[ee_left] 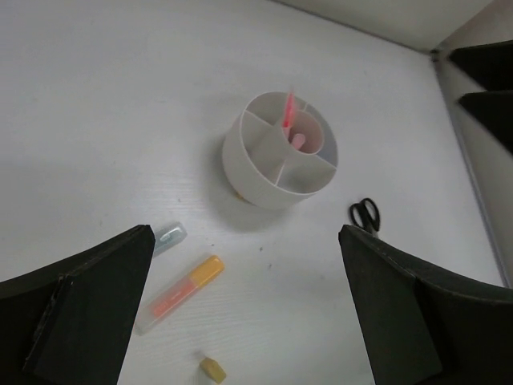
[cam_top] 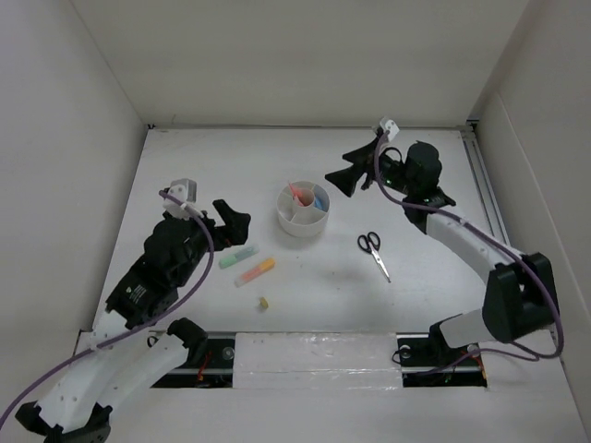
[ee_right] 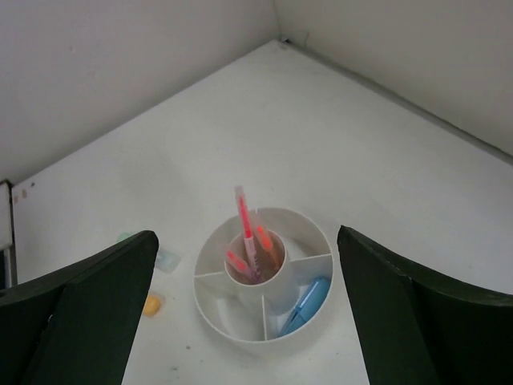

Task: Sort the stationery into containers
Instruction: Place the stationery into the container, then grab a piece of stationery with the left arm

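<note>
The green highlighter beside the orange highlighter is next for my left gripper, which should go there and close on the middle of its body [cam_top: 239, 257].
The round white organizer [cam_top: 302, 224] stands mid-table. Its central cup holds three thin pink-orange pens [cam_top: 297, 194], and a blue highlighter [cam_top: 319, 200] lies in a wedge compartment. On the table lie a green highlighter [cam_top: 237, 256], an orange highlighter [cam_top: 255, 272], a yellowish eraser bit [cam_top: 263, 303] and black-handled scissors [cam_top: 373, 251]. My left gripper [cam_top: 233, 221] is open and empty, above and left of the green highlighter. My right gripper [cam_top: 349, 171] is open and empty, above and behind-right of the organizer. The right wrist view shows the organizer [ee_right: 210, 301], pens [ee_right: 248, 233] and blue highlighter [ee_right: 306, 305].
White walls enclose the table on three sides. A metal rail [cam_top: 485, 185] runs along the right edge. In the left wrist view the orange highlighter [ee_left: 178, 293] and eraser [ee_left: 212, 370] lie between the open fingers, and the organizer [ee_left: 240, 160] and scissors [ee_left: 366, 213] lie beyond their tips.
</note>
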